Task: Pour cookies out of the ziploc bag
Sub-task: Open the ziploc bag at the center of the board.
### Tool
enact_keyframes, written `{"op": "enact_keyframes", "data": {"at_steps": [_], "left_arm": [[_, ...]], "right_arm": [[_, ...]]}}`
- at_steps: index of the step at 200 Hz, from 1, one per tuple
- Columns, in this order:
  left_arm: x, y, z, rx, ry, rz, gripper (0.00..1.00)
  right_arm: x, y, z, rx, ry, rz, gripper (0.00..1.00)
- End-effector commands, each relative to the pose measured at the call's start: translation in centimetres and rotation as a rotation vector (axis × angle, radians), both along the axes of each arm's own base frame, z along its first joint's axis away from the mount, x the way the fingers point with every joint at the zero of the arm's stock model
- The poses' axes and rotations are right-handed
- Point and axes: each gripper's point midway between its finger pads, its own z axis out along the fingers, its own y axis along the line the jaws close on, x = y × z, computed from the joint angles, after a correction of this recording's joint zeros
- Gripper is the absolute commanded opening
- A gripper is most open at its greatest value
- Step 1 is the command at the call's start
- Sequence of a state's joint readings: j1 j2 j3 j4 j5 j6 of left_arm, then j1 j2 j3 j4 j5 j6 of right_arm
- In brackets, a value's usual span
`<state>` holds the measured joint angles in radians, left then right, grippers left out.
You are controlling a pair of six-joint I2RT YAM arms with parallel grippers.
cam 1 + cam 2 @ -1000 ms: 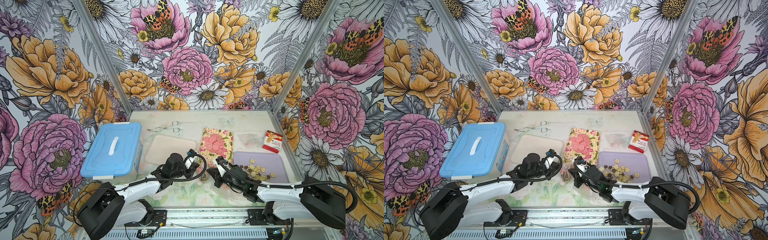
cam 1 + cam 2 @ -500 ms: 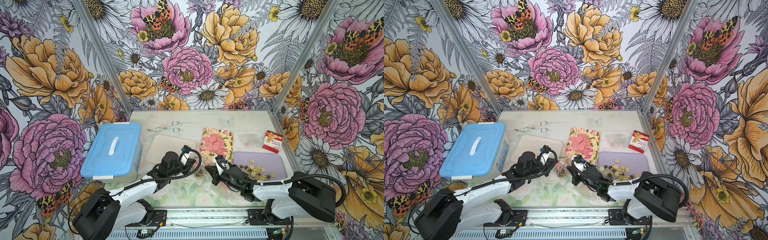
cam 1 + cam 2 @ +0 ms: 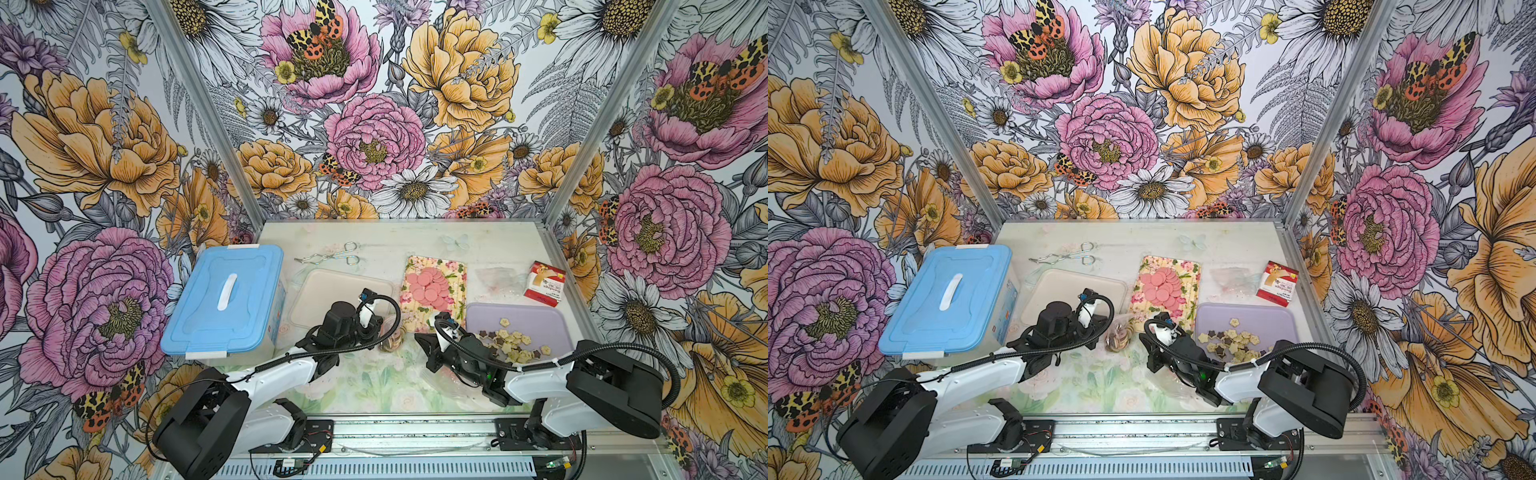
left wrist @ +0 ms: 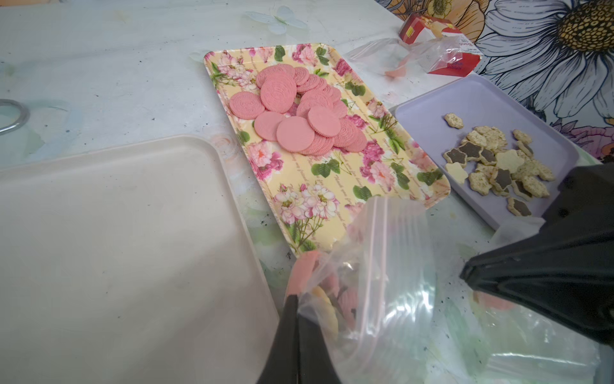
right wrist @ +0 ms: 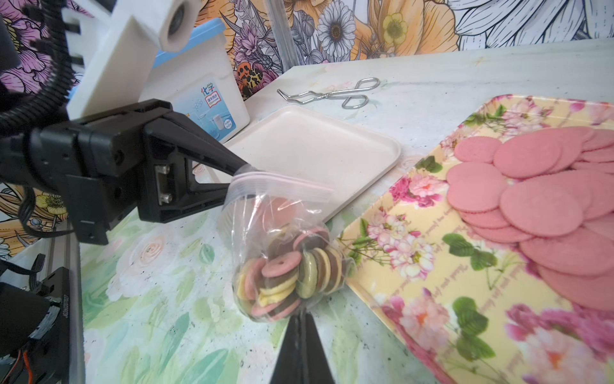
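I should take the bag's near side (image 5: 263, 203) with my right gripper and pull it open before pouring, as the bag's zip opening hangs flat and closed above my right gripper's fingers.
A clear ziploc bag (image 5: 265, 212) hangs upright over the table between the beige tray and the floral tray. Its pink, brown and yellow ring-centred cookies (image 5: 285, 276) are bunched at the bottom. My left gripper (image 5: 241, 168) is shut on the bag's zip edge, also seen in the left wrist view (image 4: 295, 297). My right gripper (image 5: 300, 316) is shut and empty, with its tip just clear of the bag. In a top view the bag (image 3: 392, 336) sits between the left gripper (image 3: 380, 328) and the right gripper (image 3: 419, 338).
Pink discs (image 3: 430, 284) lie on the floral tray (image 3: 457, 266), star cookies (image 3: 513, 345) on the purple tray (image 3: 536, 320). A beige tray (image 3: 332, 291), blue-lidded box (image 3: 226, 299), wire tongs (image 3: 332, 257), red carton (image 3: 544, 282) and loose plastic (image 3: 496, 278) surround them.
Both arms have shifted a little to the left, and the bag between them has moved with them toward the beige tray. Both grippers stayed shut.
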<state>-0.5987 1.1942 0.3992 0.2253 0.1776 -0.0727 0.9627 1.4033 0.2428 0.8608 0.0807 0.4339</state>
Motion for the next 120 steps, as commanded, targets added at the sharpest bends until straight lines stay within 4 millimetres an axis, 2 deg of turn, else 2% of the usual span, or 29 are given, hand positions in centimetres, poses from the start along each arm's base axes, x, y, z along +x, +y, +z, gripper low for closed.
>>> {"op": "enact_keyframes", "data": {"at_steps": [1, 7, 22, 49, 81, 99, 120], "left_arm": [[0.8, -1.1, 1.8, -0.048, -0.044, -0.032, 0.00], [0.5, -1.3, 1.9, -0.051, -0.045, -0.050, 0.00], [0.0, -2.0, 2.2, -0.064, -0.053, -0.095, 0.00], [-0.8, -3.1, 2.3, -0.072, -0.054, -0.162, 0.00], [-2.0, -4.9, 2.1, -0.073, -0.046, -0.255, 0.00], [-2.2, -4.9, 2.1, -0.063, -0.051, -0.258, 0.00], [-2.2, -4.9, 2.1, -0.059, -0.054, -0.254, 0.00]], "right_arm": [[-0.7, 0.5, 0.8, -0.005, -0.034, 0.055, 0.00], [-0.8, 0.6, 0.9, -0.009, -0.044, 0.067, 0.00], [-1.0, 1.1, 0.7, -0.014, -0.048, 0.093, 0.21], [-1.1, 2.5, 0.4, -0.006, -0.043, 0.135, 0.41], [-0.6, 3.8, 0.6, 0.043, -0.050, 0.137, 0.43], [-0.3, 4.5, 0.2, 0.055, -0.057, 0.120, 0.42], [0.1, 4.3, -0.2, 0.078, -0.075, 0.087, 0.41]]}}
